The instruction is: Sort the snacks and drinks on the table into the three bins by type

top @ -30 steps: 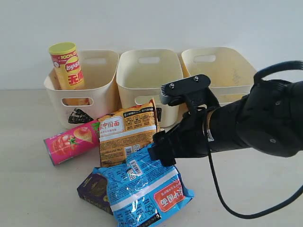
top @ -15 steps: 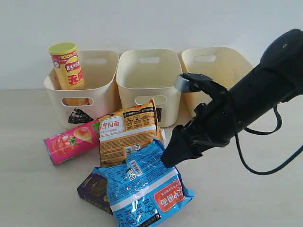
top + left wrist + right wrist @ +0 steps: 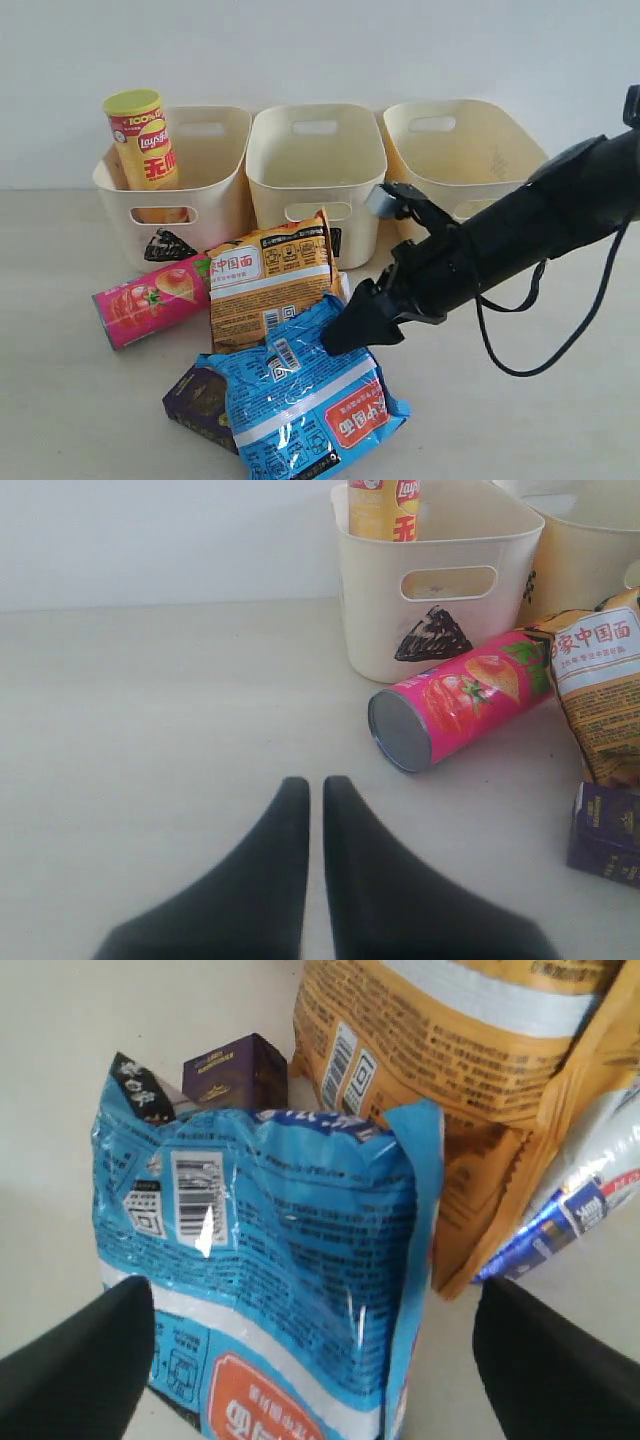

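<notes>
The corner of the orange noodle packet is between my right gripper's fingers next to the blue noodle packet, so I need to pinch the blue packet farther down its side edge (image 3: 382,380).
My right gripper (image 3: 350,330) hangs open at the top edge of the blue noodle packet (image 3: 300,400); in the right wrist view its fingers (image 3: 85,1360) stand wide either side of that packet (image 3: 280,1260). Behind lies the orange noodle packet (image 3: 270,280), which hides most of the blue and white carton (image 3: 570,1210). The dark purple carton (image 3: 198,400) pokes out from under the blue packet. The pink chip tube (image 3: 150,300) lies on its side on the table (image 3: 60,400). The yellow tube (image 3: 142,140) stands in the left bin (image 3: 220,190). My left gripper (image 3: 312,785) is shut and holds nothing.
Three cream bins stand in a row at the back: the left one bears a triangle mark (image 3: 168,245), then the middle bin (image 3: 315,160) and the right bin (image 3: 470,150). My right arm's cable (image 3: 540,360) loops over the table's right side.
My right arm has stretched out and dropped lower, and its gripper has edged down to the left at the blue packet's top edge. The packets, tubes and cartons have not moved.
</notes>
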Motion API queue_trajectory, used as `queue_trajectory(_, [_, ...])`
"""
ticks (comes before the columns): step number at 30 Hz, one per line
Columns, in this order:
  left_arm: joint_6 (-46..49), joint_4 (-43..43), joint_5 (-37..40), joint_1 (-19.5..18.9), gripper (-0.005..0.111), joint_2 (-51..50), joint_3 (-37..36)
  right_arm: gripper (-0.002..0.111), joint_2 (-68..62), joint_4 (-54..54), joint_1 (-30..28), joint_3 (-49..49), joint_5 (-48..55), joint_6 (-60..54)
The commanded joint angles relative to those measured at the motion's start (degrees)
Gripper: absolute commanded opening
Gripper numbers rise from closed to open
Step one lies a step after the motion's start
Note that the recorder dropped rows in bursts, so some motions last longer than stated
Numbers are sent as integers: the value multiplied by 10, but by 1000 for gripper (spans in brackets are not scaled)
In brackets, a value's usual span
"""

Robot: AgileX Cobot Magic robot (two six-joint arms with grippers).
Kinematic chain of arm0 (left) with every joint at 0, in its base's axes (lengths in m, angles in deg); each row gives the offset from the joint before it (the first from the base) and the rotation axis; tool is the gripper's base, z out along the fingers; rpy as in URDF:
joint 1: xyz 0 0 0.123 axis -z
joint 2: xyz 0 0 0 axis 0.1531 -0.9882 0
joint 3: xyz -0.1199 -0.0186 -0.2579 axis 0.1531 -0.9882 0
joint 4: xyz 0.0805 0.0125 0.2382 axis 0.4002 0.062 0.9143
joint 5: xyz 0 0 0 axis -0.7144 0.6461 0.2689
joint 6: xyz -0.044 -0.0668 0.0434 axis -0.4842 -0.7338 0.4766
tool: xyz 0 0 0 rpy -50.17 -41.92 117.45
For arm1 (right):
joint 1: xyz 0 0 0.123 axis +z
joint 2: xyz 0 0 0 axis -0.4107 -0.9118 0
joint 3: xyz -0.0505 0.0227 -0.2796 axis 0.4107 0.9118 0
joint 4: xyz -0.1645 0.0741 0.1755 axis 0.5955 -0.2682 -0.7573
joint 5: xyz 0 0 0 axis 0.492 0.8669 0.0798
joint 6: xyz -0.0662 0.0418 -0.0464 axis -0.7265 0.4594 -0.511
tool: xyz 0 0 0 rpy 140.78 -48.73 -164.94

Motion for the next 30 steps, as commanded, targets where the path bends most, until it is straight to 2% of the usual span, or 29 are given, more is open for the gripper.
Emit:
queue_trajectory(1, [-4,-1,-8,-1,4,2,2,78,-35,-46,-4,-15,4,-53])
queue_trajectory(11, [-4,-1,-8,-1,4,2,2,77,-58,-72,-4,-14,56,-105])
queue_trajectory(13, [-4,-1,-8,-1,4,2,2,62,-58,-53,-4,-14,70,-108])
queue_trajectory(14, [-4,-1,-8,-1,4,2,2,51,-58,-39,-4,-14,71,-108])
queue_trajectory(15, [-4,-1,-8,-1,4,2,2,46,-58,-31,-4,-14,71,-99])
queue_trajectory(17, [-4,-1,-8,-1,4,2,2,50,-58,-19,-4,-14,67,-89])
queue_trajectory(20, [-4,-1,-8,-1,4,2,2,71,-58,-14,-4,-14,63,-78])
queue_trajectory(22, [-4,-1,-8,-1,4,2,2,80,-58,-15,-4,-14,67,-76])
queue_trajectory(30, [-4,-1,-8,-1,4,2,2,81,-59,0,5,-14,101,-56])
